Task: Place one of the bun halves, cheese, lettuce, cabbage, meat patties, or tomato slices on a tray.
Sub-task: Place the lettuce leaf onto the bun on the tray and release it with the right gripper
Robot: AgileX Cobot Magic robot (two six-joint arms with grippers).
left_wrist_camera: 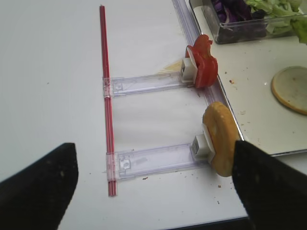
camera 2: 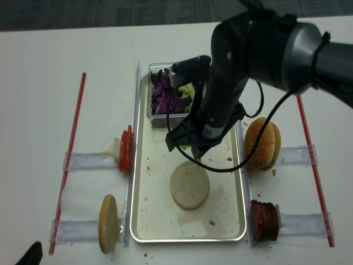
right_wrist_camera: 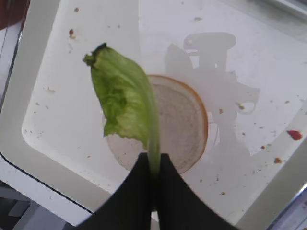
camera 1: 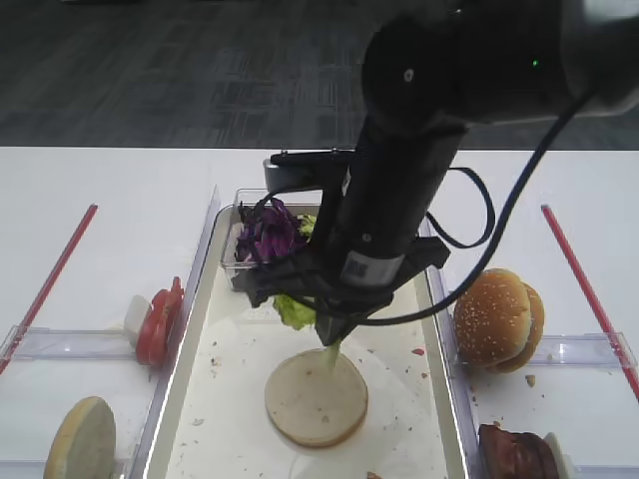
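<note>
The robot's right hand will release the lettuce leaf on the flat bun half (camera 2: 194, 175) (right_wrist_camera: 174, 115), a little toward the clear tub.
My right gripper (right_wrist_camera: 154, 163) is shut on the pale rib of a crinkly green lettuce (right_wrist_camera: 124, 100) leaf. It hangs just above a flat bun half (right_wrist_camera: 184, 124) that lies cut face up on the cream tray (right_wrist_camera: 57, 120). In the high view the right gripper (camera 1: 329, 334) points down over the bun half (camera 1: 316, 396), with the lettuce (camera 1: 295, 311) dangling at its left. My left gripper (left_wrist_camera: 154, 148) stands open over the table near the front left, holding nothing. An upright bun half (left_wrist_camera: 220, 143) is close to its right finger.
A clear tub (camera 2: 149, 116) at the tray's far end holds purple cabbage (camera 2: 164, 96) and green leaves. Tomato slices (camera 1: 158, 321) stand left of the tray. Sesame bun halves (camera 1: 496, 317) and meat patties (camera 1: 514, 454) stand to the right. Red strips (camera 1: 50, 279) border both sides.
</note>
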